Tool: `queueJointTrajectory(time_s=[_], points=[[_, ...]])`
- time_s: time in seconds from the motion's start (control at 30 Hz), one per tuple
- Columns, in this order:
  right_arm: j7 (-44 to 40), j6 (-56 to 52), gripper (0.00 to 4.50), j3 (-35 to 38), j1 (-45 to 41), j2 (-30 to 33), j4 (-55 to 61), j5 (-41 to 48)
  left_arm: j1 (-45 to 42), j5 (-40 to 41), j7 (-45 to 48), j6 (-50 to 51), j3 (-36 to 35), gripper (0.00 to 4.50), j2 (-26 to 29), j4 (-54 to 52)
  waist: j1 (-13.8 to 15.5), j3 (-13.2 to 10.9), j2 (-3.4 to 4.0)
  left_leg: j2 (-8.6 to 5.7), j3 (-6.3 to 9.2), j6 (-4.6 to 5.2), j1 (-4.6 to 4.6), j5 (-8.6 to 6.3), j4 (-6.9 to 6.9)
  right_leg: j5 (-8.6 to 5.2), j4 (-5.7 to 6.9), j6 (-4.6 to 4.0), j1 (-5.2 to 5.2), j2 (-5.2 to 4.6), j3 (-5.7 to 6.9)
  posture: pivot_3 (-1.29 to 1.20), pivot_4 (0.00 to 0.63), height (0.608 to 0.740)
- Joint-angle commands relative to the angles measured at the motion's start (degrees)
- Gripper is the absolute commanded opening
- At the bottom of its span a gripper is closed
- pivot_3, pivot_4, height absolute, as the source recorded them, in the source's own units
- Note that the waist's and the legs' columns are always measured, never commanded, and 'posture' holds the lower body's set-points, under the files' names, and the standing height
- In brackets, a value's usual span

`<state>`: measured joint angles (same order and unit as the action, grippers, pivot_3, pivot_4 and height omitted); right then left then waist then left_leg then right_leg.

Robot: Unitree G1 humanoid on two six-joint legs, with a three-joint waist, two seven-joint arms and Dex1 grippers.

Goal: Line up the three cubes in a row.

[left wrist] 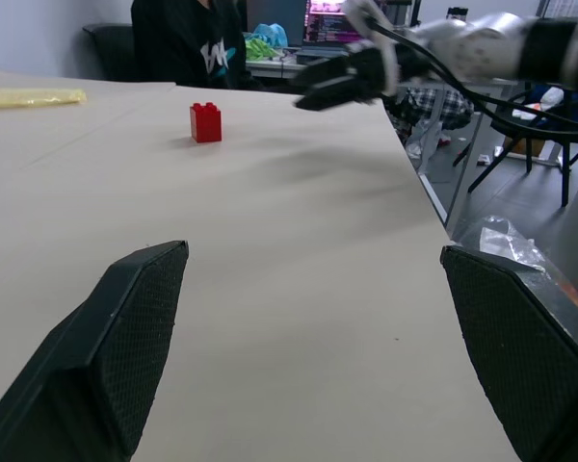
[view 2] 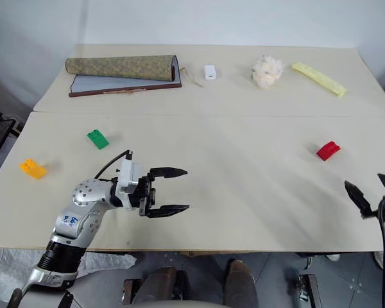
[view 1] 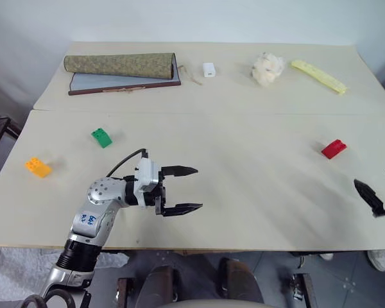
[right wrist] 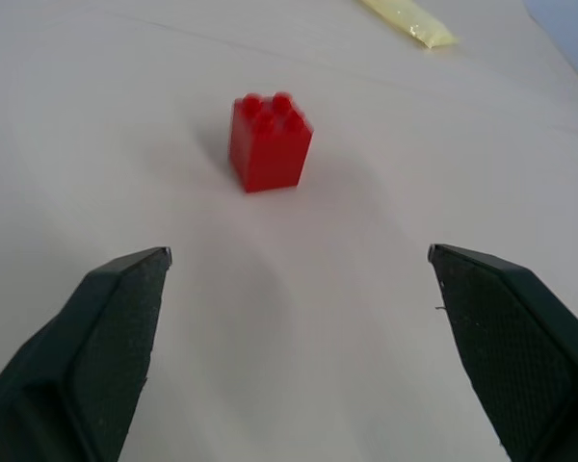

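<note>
Next, my right gripper moves over to the red cube and closes on the cube's opposite sides point(view 1: 334, 150) point(right wrist: 271, 149), so that its studded top is between my fingers.
Three studded cubes lie apart on the beige table point(view 1: 244, 160). The green cube point(view 1: 102, 137) and the orange-yellow cube point(view 1: 38, 167) sit at the left, the red cube point(view 1: 333, 149) at the right. My left gripper point(view 1: 187, 189) hovers open over the table's front left, pointing right, with nothing between its fingers. At the front right edge my right gripper point(view 1: 380, 188) is open and empty, pointing at the red cube point(right wrist: 269, 141) a short way ahead of it. The left wrist view shows the red cube point(left wrist: 205, 122) far off, with the right gripper point(left wrist: 308, 93) near it.
Along the table's back lie a rolled mat on a flat sheet point(view 1: 122, 68), a small white block point(view 1: 209, 70), a white fluffy clump point(view 1: 267, 68) and a yellow strip point(view 1: 319, 76). A seam point(view 1: 212, 112) crosses the table. A person in dark clothes point(left wrist: 188, 43) sits beyond the right end.
</note>
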<state>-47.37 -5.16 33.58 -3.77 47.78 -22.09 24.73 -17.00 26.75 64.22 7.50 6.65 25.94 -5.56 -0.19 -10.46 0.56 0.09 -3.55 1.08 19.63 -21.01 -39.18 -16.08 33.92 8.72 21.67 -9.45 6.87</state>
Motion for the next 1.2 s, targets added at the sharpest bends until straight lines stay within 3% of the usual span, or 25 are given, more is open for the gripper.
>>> queueJointTrajectory(time_s=[0.03,0.17,0.23,0.53,0.6,0.87,1.0,1.13,1.2], points=[[-3.22,-0.33,4.50,-3.63,-6.36,4.00,-7.50,-2.32,-0.36,0.72,0.11,-0.07,-0.62,4.47,-0.24,-0.74,0.15,0.00,0.00,0.01,-0.01,0.00,0.01,0.00,0.00,0.00,-0.01,0.00,0.00,0.00,0.03,0.00,0.150,0.740],[-7.19,2.55,4.50,-15.46,-27.23,8.60,-28.06,-12.20,-0.36,0.77,-0.93,-0.03,-1.00,4.47,-0.75,-1.73,-0.14,-0.08,0.11,-0.03,-0.01,0.05,0.11,-0.02,-0.08,0.02,-0.09,0.04,-0.04,-0.01,0.13,0.00,0.150,0.740],[-8.13,3.34,4.50,-18.45,-33.52,9.09,-34.71,-14.83,0.11,0.83,-1.37,0.11,-1.32,4.47,-0.79,-2.25,-0.25,-0.08,0.12,-0.05,-0.03,0.07,0.14,-0.02,-0.09,0.05,-0.14,0.09,-0.02,-0.02,0.10,0.00,0.150,0.740],[-11.42,4.03,4.50,-25.29,-44.45,7.95,-47.00,-21.11,2.05,1.36,-1.70,1.06,-2.33,4.47,0.17,-4.32,0.14,-0.07,0.13,-0.04,0.40,0.09,0.71,-0.03,-0.23,0.03,-0.27,0.06,0.12,-0.05,0.65,0.00,0.150,0.740],[-11.15,4.39,4.09,-25.76,-45.19,7.50,-48.09,-21.85,2.50,1.53,-1.76,1.26,-2.66,4.50,0.52,-4.91,0.04,-0.07,0.13,-0.04,0.43,0.09,0.72,-0.03,-0.23,0.03,-0.28,0.06,0.12,-0.05,0.68,0.00,0.150,0.740],[-21.56,8.27,1.51,-25.12,-45.55,6.34,-46.90,-20.34,3.32,1.69,-1.64,0.87,-4.25,4.50,1.21,-4.05,-0.10,-0.08,0.13,-0.02,0.42,0.07,0.70,-0.03,-0.24,0.04,-0.27,0.06,0.12,-0.05,0.66,0.00,0.150,0.740],[-29.02,11.11,1.48,-26.98,-46.75,4.42,-42.99,-20.47,3.75,1.70,-0.80,0.51,-5.40,4.50,2.11,-3.02,-0.13,-0.08,0.14,-0.02,0.43,0.07,0.70,-0.03,-0.24,0.03,-0.26,0.06,0.12,-0.05,0.67,0.00,0.150,0.740],[-41.42,7.44,1.48,-34.67,-47.73,-0.54,-27.76,-20.88,5.12,2.26,0.75,-0.61,-7.48,4.50,3.66,-2.32,-1.30,-0.09,0.16,0.01,0.47,0.03,0.68,-0.03,-0.26,0.03,-0.23,0.06,0.12,-0.03,0.67,0.00,0.150,0.740],[-43.29,3.23,1.48,-37.81,-47.46,-2.74,-19.88,-20.80,5.46,2.93,1.09,-0.24,-8.19,4.50,4.06,-2.54,-1.41,-0.10,0.18,0.04,0.66,-0.01,0.67,-0.02,-0.27,0.03,-0.17,0.05,0.14,-0.01,0.69,0.00,0.150,0.740]])
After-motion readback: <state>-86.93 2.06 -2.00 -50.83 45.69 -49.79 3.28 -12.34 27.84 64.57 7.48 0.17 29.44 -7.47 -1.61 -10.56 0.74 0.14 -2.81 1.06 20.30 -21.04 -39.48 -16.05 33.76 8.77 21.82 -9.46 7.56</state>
